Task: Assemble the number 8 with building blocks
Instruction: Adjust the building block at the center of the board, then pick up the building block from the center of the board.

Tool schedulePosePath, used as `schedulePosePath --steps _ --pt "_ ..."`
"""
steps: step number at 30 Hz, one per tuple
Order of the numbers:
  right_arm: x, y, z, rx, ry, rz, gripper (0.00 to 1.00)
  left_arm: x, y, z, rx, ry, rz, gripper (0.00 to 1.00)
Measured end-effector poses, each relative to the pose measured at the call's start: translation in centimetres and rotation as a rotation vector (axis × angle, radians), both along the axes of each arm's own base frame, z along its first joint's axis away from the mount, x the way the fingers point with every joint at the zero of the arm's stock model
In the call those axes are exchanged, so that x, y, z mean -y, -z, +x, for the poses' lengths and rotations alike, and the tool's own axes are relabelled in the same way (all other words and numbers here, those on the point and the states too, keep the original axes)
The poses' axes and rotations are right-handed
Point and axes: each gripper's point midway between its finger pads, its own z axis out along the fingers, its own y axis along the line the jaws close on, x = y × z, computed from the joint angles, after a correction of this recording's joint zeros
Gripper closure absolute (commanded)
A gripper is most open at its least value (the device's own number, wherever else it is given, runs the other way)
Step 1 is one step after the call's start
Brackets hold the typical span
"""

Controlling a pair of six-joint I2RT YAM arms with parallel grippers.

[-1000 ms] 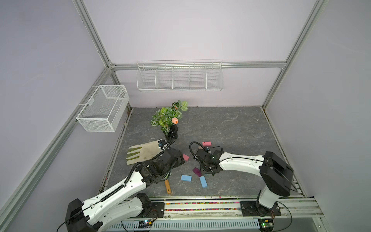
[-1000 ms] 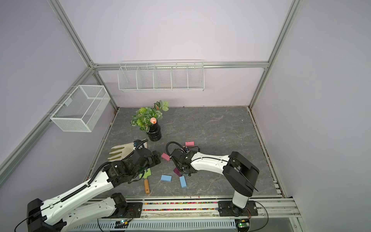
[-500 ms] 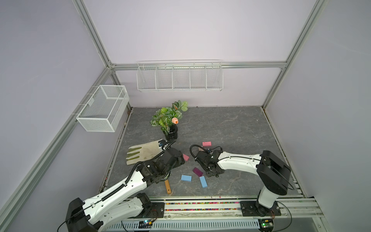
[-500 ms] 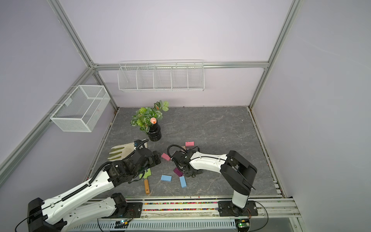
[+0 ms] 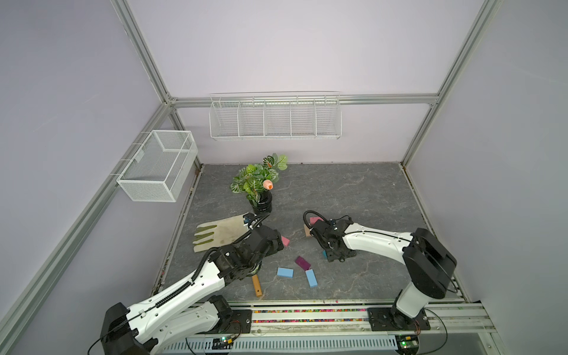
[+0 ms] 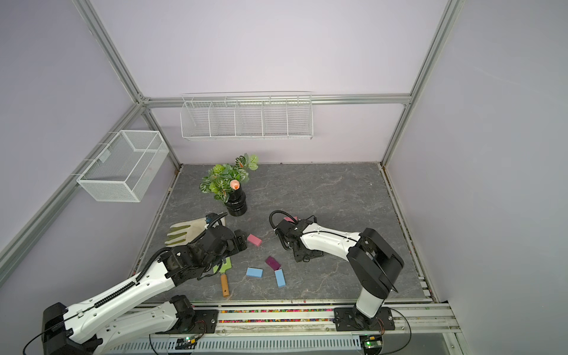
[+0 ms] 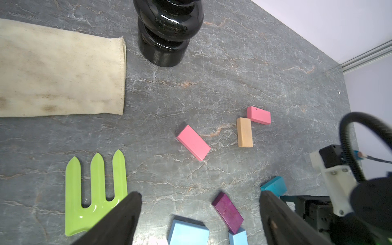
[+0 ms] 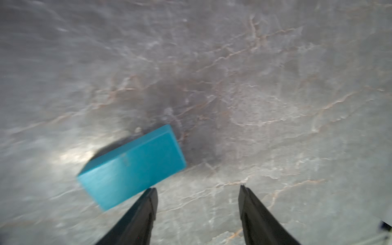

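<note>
The teal block is lying at a slant outside my right gripper's finger, so I need to open wider, move over the teal block and grab it by its short ends (image 8: 177,147).
Building blocks lie scattered on the grey floor. In the left wrist view I see a pink block (image 7: 193,142), a tan block (image 7: 244,132) touching a second pink block (image 7: 258,115), a dark purple block (image 7: 228,212), two light blue blocks (image 7: 188,233) (image 7: 238,237) and a teal block (image 7: 274,186). My left gripper (image 7: 200,195) hangs open above the purple and light blue blocks, holding nothing. My right gripper (image 8: 197,188) is open and low over the floor. The teal block (image 8: 131,165) lies flat just outside one of its fingers (image 8: 148,210), not between them.
A green garden fork (image 6: 223,267) with a wooden handle lies under my left arm. Left of the arm is a cream glove (image 5: 219,233), and behind it a black vase with a plant (image 5: 261,203). Wire baskets (image 5: 275,118) hang on the walls.
My right gripper's jaws have widened and the gripper has shifted slightly to the right. The left arm has stayed where it was.
</note>
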Motion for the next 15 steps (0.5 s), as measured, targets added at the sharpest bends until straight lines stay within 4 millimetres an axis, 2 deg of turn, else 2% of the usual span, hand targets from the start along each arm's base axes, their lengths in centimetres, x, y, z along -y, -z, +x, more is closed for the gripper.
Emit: schedulePosePath --steps 2,6,10,15 --pt "-0.5 -0.6 -0.2 0.011 -0.009 0.063 0.11 0.0 0.0 0.0 0.0 0.0 0.0 0.09" --pt "-2.0 -1.2 -0.2 0.01 -0.051 0.146 0.04 0.0 0.0 0.0 0.0 0.0 0.0 0.09" --pt "-3.3 -0.5 -0.5 -0.034 -0.107 0.189 0.02 0.0 0.0 0.0 -0.002 0.002 -0.002 0.09" --pt "-3.8 0.9 -0.5 -0.096 -0.158 0.204 0.01 0.0 -0.1 -0.1 0.002 0.002 -0.007 0.09"
